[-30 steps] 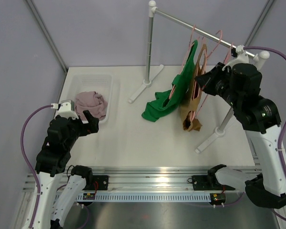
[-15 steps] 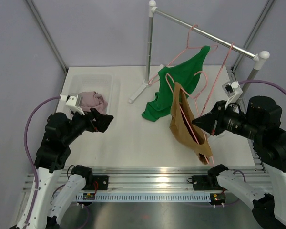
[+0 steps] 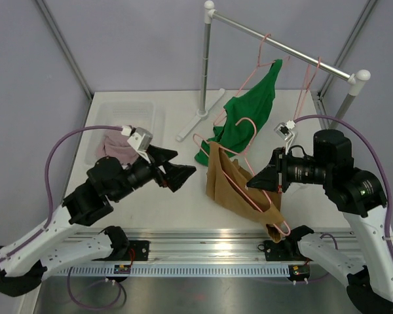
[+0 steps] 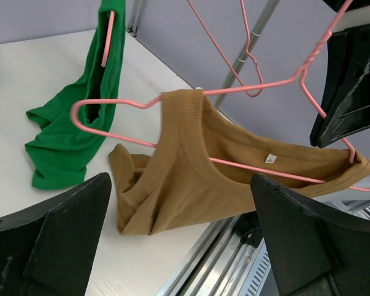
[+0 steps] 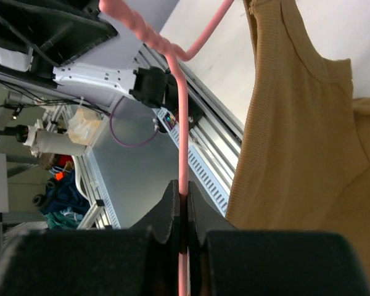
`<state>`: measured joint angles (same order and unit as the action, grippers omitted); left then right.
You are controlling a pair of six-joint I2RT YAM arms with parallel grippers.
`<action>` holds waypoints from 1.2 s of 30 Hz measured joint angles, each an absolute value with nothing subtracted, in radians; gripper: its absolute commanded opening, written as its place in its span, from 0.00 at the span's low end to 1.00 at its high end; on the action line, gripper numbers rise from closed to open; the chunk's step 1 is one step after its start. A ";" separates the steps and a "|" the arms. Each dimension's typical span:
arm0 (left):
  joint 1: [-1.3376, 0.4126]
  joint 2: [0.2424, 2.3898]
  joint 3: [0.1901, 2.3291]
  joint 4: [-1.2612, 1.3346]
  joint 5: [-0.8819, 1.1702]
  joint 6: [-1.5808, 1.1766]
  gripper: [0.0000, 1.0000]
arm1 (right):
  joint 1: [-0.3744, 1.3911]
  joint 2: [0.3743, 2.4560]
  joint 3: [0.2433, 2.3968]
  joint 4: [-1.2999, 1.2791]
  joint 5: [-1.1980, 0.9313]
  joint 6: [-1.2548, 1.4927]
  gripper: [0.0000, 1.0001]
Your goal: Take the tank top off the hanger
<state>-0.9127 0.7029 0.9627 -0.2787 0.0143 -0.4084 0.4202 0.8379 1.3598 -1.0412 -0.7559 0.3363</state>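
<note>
The brown tank top will be taken by my left gripper, which will close on the shoulder strap (image 3: 213, 152) (image 4: 184, 129) next to the rounded end of the pink hanger.
A brown tank top (image 3: 226, 183) hangs on a pink hanger (image 3: 249, 125) that is off the rail and tilted above the table's front middle. My right gripper (image 3: 267, 179) is shut on the hanger's wire (image 5: 182, 123), with the brown cloth (image 5: 296, 123) beside its pinched jaws (image 5: 184, 200). From the left, my left gripper (image 3: 183, 173) stands wide open, facing the tank top (image 4: 197, 179). Its fingers (image 4: 68, 234) are just short of the cloth, not touching it. The hanger (image 4: 246, 89) runs through the top's neck and armholes.
A green tank top (image 3: 249, 111) hangs from another pink hanger on the rack's rail (image 3: 281, 46), its hem on the table. An empty pink hanger (image 3: 311, 78) stays on the rail. A clear bin (image 3: 128, 111) at the left holds a pinkish garment (image 3: 111, 145).
My right arm has carried the hanger with the brown tank top off the rail, down to the front middle. My left arm has swung right from the bin toward it, still open.
</note>
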 measured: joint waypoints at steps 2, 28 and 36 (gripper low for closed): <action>-0.986 0.752 0.972 -0.258 -0.067 -0.390 0.97 | 0.420 0.859 1.358 -1.010 -0.773 0.341 0.00; -1.082 1.052 1.034 -0.131 -0.410 -0.286 0.06 | 0.420 0.907 1.356 -0.887 -0.878 0.360 0.00; -1.081 1.060 1.052 -0.170 -0.578 -0.323 0.00 | 0.420 0.907 1.335 -0.888 -0.865 0.327 0.00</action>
